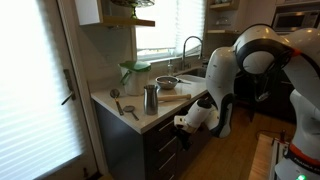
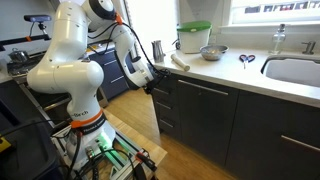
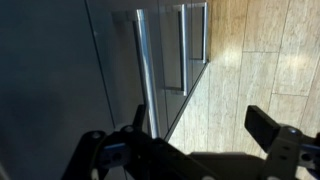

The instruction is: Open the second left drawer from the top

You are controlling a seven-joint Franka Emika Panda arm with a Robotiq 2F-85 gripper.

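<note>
My gripper is going to close on the nearest silver bar handle (image 1: 178,139) (image 3: 148,82), because that handle is part of the second drawer from the top.
The dark-brown drawer stack (image 2: 167,105) sits under the end of the counter, and all its fronts look flush and shut; no pale interior shows. It also shows in an exterior view (image 1: 160,148). My gripper (image 2: 150,76) is at the top of the stack, close against the fronts, and also shows in an exterior view (image 1: 184,122). In the wrist view the gripper (image 3: 200,125) is open. A slim silver bar handle (image 3: 146,60) runs just inside its left finger. A further handle (image 3: 183,45) lies beyond. I cannot tell which drawer the near handle belongs to.
The counter (image 1: 138,117) holds a metal cup (image 1: 150,98), a green-lidded container (image 1: 133,75), a metal bowl (image 2: 210,52) and scissors (image 2: 245,59), beside a sink (image 2: 295,72). More dark drawers (image 2: 205,120) run along the cabinet. The floor is wood (image 3: 250,60). My base stand (image 2: 95,145) is close by.
</note>
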